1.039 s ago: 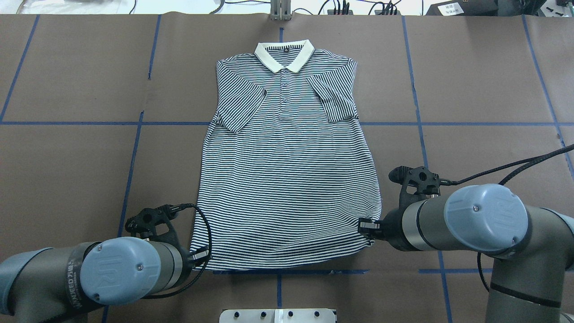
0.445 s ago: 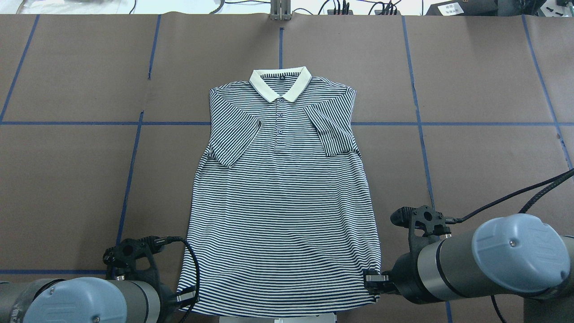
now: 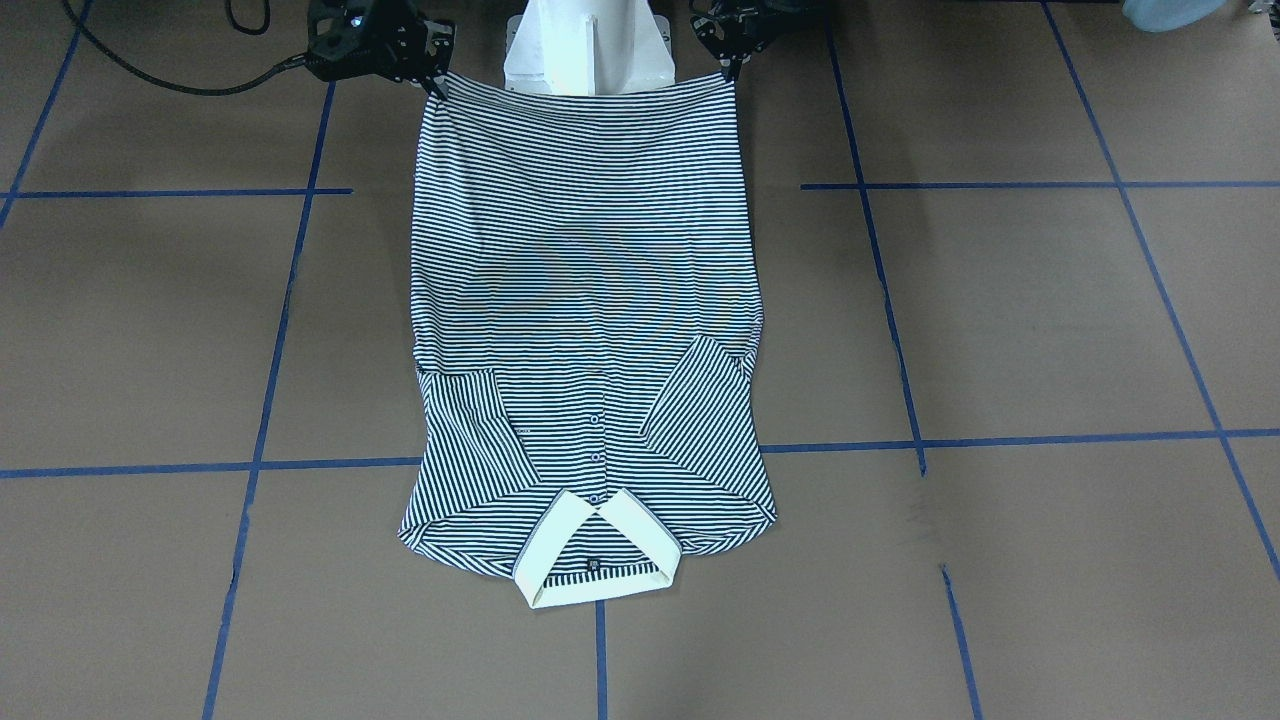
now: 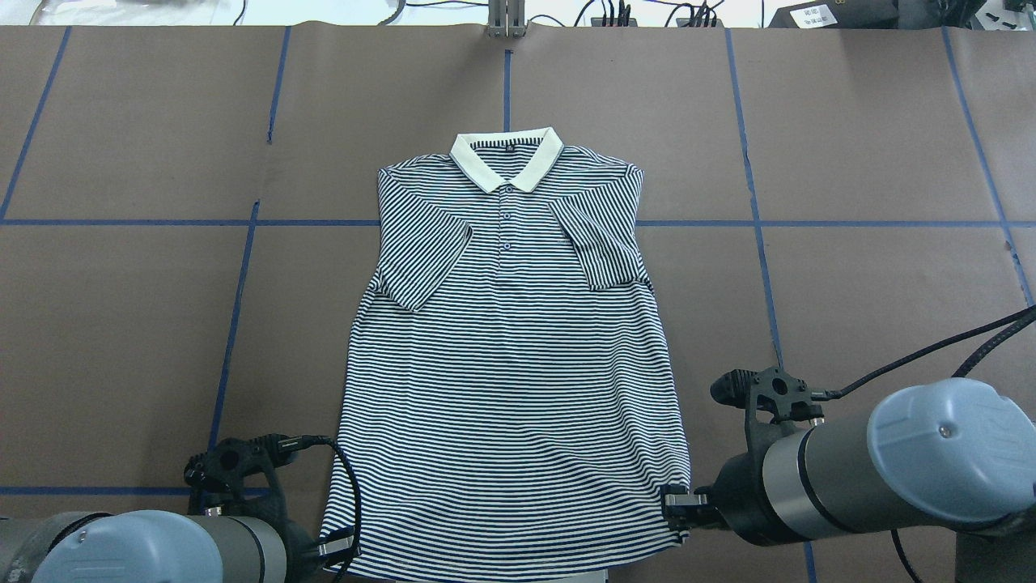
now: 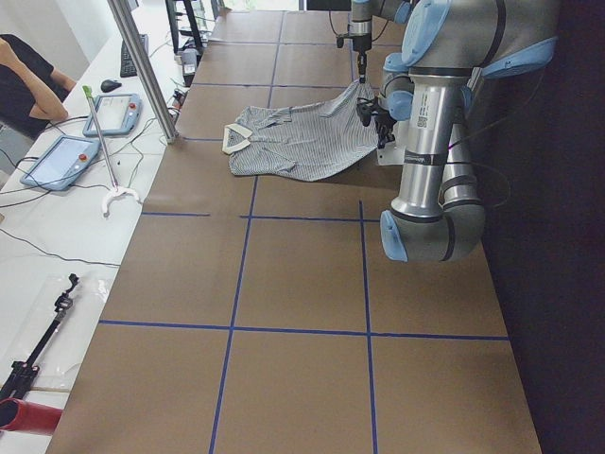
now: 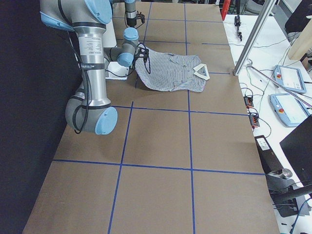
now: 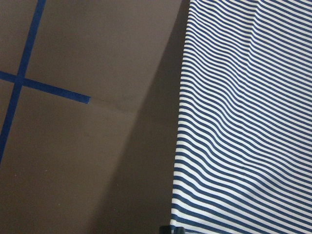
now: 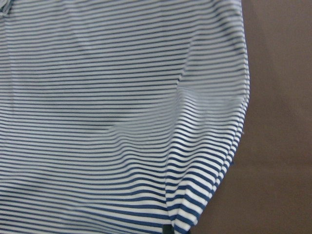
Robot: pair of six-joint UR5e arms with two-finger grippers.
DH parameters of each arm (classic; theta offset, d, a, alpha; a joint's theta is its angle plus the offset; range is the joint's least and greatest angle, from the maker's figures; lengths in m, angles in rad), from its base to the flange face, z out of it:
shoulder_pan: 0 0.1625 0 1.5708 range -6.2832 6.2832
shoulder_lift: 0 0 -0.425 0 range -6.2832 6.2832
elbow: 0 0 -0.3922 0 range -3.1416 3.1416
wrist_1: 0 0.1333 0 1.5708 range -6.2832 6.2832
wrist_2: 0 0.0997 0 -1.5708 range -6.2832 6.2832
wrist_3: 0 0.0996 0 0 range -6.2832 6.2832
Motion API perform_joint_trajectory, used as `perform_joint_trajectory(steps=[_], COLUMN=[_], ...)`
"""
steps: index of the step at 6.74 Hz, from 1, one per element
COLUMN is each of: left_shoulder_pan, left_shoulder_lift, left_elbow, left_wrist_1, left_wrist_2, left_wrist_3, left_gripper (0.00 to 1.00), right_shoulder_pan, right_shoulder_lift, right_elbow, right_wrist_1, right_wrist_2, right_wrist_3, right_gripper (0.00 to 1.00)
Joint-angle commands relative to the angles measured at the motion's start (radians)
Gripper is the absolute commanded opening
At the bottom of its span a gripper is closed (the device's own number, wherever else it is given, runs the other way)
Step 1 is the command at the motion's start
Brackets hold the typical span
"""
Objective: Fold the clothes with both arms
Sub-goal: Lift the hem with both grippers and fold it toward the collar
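Observation:
My left gripper should release its hem corner, now raised a little over the base, by the outer edge of the folded sleeve point(image 3: 792, 485), level with the collar tips.
The navy-and-white striped polo shirt point(image 4: 510, 364) lies face up along the table, its cream collar point(image 4: 506, 158) at the far end and both short sleeves folded in over the chest. My left gripper point(image 4: 336, 551) is shut on the near left hem corner. My right gripper point(image 4: 678, 506) is shut on the near right hem corner. In the front-facing view the hem is stretched between the left gripper point(image 3: 728, 55) and the right gripper point(image 3: 430, 75), raised a little over the base. Both wrist views show striped cloth point(image 7: 243, 122) point(image 8: 122, 107) and brown table cover close up.
The white pedestal base point(image 3: 585, 50) sits just behind the hem. Blue tape lines point(image 4: 243, 267) cross the brown table cover. A metal post point(image 4: 506, 20) stands at the far edge. A side bench holds tablets point(image 5: 57, 161), with a person point(image 5: 24, 80) beside it.
Both grippers have pulled the hem toward the robot, and the whole shirt slid the same way across the table. Over the last half second the held hem has risen a little.

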Motion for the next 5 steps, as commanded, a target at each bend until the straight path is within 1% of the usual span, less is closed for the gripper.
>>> perform_joint_trajectory(steps=[1, 2, 3, 4, 5], left_shoulder_pan=[-0.201, -0.293, -0.353, -0.398, -0.456], left_shoulder_lift=[-0.030, -0.036, -0.052, -0.076, -0.117], left_elbow=[0.045, 0.114, 0.203, 0.274, 0.338], left_wrist_1=[-0.030, -0.083, -0.152, -0.212, -0.265], left_wrist_2=[0.000, -0.005, -0.005, -0.008, -0.008], left_wrist_3=[0.205, 0.297, 0.327, 0.353, 0.358], left_gripper=[0.00, 0.00, 0.00, 0.00, 0.00], right_shoulder_pan=[0.172, 0.246, 0.324, 0.384, 0.426], right_shoulder_lift=[0.078, 0.153, 0.217, 0.266, 0.324], right_elbow=[-0.143, -0.237, -0.341, -0.423, -0.511], right_wrist_1=[0.005, 0.003, 0.003, 0.003, 0.005], right_wrist_2=[-0.021, -0.023, -0.018, -0.017, -0.013], right_wrist_3=[-0.204, -0.286, -0.315, -0.376, -0.407], right_gripper=[0.00, 0.00, 0.00, 0.00, 0.00])
